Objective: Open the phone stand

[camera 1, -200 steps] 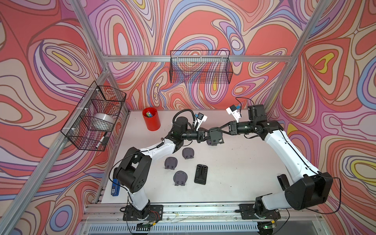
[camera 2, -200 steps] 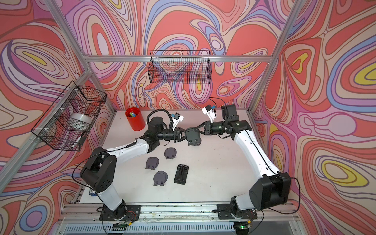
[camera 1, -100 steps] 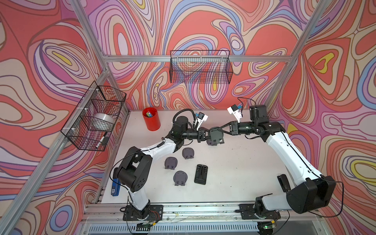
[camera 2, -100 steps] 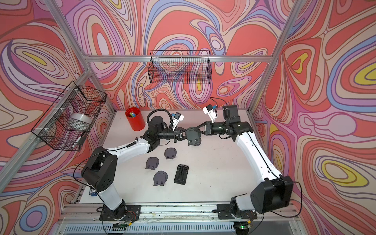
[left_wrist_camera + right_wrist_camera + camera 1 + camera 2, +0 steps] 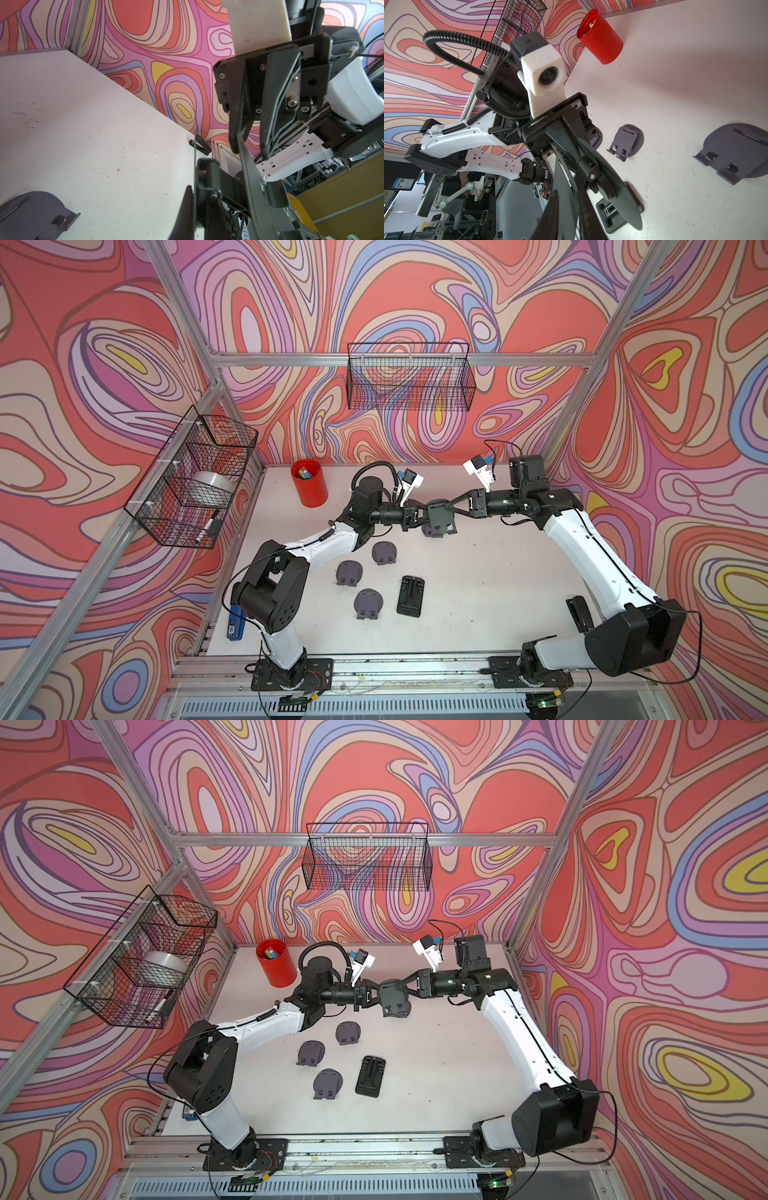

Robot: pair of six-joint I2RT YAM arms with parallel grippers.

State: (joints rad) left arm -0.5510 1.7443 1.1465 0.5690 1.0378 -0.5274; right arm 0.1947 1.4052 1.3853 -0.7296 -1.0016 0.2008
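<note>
My right gripper should open and take the plate further in before spreading (image 5: 439, 508) the stand, because the fingers of my right gripper reach only the near edge of the plate.
The dark grey phone stand (image 5: 439, 517) (image 5: 395, 997) hangs in the air above the back middle of the table, held between my two arms. My left gripper (image 5: 417, 517) (image 5: 195, 207) is shut on the edge of one plate of the stand (image 5: 209, 187). My right gripper (image 5: 456, 511) (image 5: 568, 199) comes in from the opposite side with the stand's other plate (image 5: 255, 187) between its fingers. In the left wrist view those fingers stand apart, and the plate touches only one finger (image 5: 236, 124). The round disc (image 5: 612, 187) is spread away from that plate at the hinge.
Four folded grey stands (image 5: 384, 551) (image 5: 349, 572) (image 5: 368, 602) and a flat black one (image 5: 410, 596) lie on the table below the arms. A red cup (image 5: 309, 483) stands at the back left. Wire baskets (image 5: 409, 377) (image 5: 195, 477) hang on the walls. A blue item (image 5: 235, 624) lies at the left edge.
My right gripper's jaws have parted a little round the plate. The right arm's elbow has shifted slightly outward. The left arm and the stand have stayed put.
</note>
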